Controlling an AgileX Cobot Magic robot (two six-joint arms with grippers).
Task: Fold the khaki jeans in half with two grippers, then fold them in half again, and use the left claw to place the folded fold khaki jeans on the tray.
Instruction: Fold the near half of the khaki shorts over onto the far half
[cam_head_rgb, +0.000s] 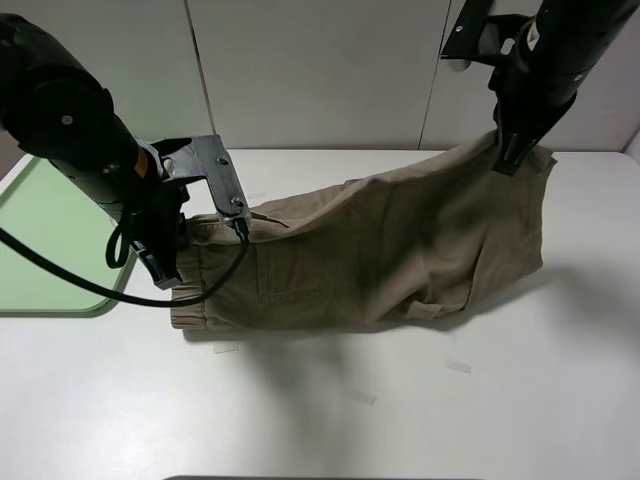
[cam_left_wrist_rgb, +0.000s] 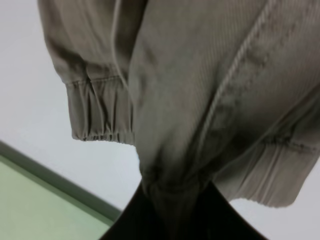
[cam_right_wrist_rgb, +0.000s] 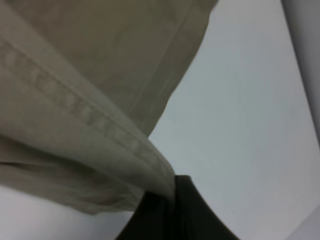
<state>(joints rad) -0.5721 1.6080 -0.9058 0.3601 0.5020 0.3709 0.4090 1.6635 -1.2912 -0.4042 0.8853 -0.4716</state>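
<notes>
My left gripper needs to release the waistband end of the khaki jeans, still hanging above the white table, on the white table (cam_head_rgb: 193, 243) next to the pale green tray.
The khaki jeans (cam_head_rgb: 390, 250) hang stretched between my two grippers above the white table. My left gripper (cam_head_rgb: 165, 265) is shut on the gathered waistband end at the left; the left wrist view shows the cloth (cam_left_wrist_rgb: 200, 100) bunched between the black fingers (cam_left_wrist_rgb: 125, 222). My right gripper (cam_head_rgb: 512, 155) is shut on the hem end at the upper right and holds it higher; the right wrist view shows the seam (cam_right_wrist_rgb: 90, 120) pinched in the fingers (cam_right_wrist_rgb: 185, 210). The pale green tray (cam_head_rgb: 50, 240) lies at the far left, beside the left gripper.
The white table (cam_head_rgb: 400, 400) carries a few small bits of clear tape in front of the shorts. A pale panelled wall (cam_head_rgb: 320, 70) stands behind. The left arm's black cable (cam_head_rgb: 60, 270) loops over the tray.
</notes>
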